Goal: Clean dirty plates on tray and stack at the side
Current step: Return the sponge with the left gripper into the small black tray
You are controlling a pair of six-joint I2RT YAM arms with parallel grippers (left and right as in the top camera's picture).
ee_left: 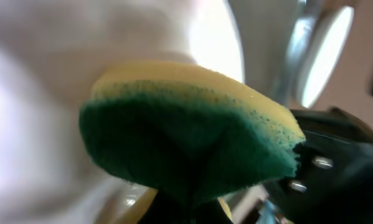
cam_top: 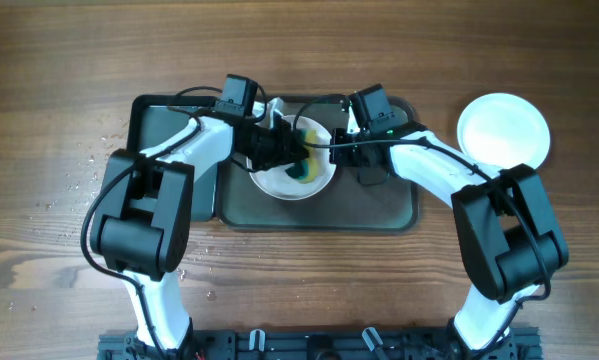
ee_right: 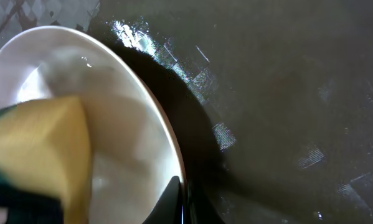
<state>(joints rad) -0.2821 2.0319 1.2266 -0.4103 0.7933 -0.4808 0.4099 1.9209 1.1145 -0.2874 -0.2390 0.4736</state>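
The robot's left gripper should release the green-yellow sponge near the middle of the narrower black tray (cam_top: 168, 168) beside the grey tray.
A white plate (cam_top: 304, 185) is held tilted above the dark grey tray (cam_top: 379, 210). My right gripper (cam_top: 341, 150) is shut on the plate's right rim; the right wrist view shows its fingers (ee_right: 183, 202) pinching the plate's edge (ee_right: 130, 143). My left gripper (cam_top: 287, 150) is shut on a green-yellow sponge (cam_top: 304, 165) pressed against the plate's inner face. The sponge fills the left wrist view (ee_left: 186, 137) with the white plate (ee_left: 55, 74) behind it, and shows in the right wrist view (ee_right: 43, 155). Another white plate (cam_top: 503, 130) lies on the table to the right of the tray.
A narrower black tray (cam_top: 164, 125) lies at the left beside the grey tray, partly under my left arm. Water droplets (cam_top: 89, 165) speckle the wooden table at the left. The grey tray's wet floor (ee_right: 279, 93) shows in the right wrist view.
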